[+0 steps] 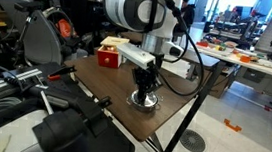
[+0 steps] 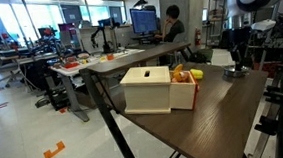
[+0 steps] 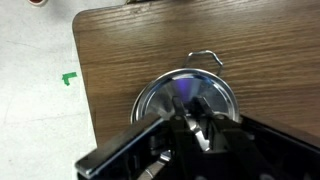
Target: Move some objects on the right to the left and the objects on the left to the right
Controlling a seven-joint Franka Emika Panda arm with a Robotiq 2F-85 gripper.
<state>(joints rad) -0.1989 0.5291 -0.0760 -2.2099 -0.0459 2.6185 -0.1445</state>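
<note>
I need to let go of the metal lid with my gripper on the bare brown table (image 1: pixel 114 84) between the pot and the red box.
A round shiny metal lid (image 3: pixel 160 95) lies on a metal pot on the brown wooden table (image 3: pixel 110 50), near its edge. A thin wire loop handle (image 3: pixel 205 57) sticks out at the pot's far rim. My gripper (image 3: pixel 188 122) stands straight down over the lid's middle, its fingers close together on a shiny piece at the centre. In both exterior views the gripper (image 1: pixel 145 87) (image 2: pixel 237 60) is on the lid (image 1: pixel 142 102) (image 2: pixel 236 73). A cream box (image 2: pixel 145 89) with an open red-fronted drawer holding yellow and orange items (image 2: pixel 185 86) stands at the table's other end.
The table edge runs close beside the lid, with grey floor and a green tape mark (image 3: pixel 69 78) below. A black leg of the neighbouring table crosses in front of the table. Other desks and a seated person (image 2: pixel 173 27) are in the background.
</note>
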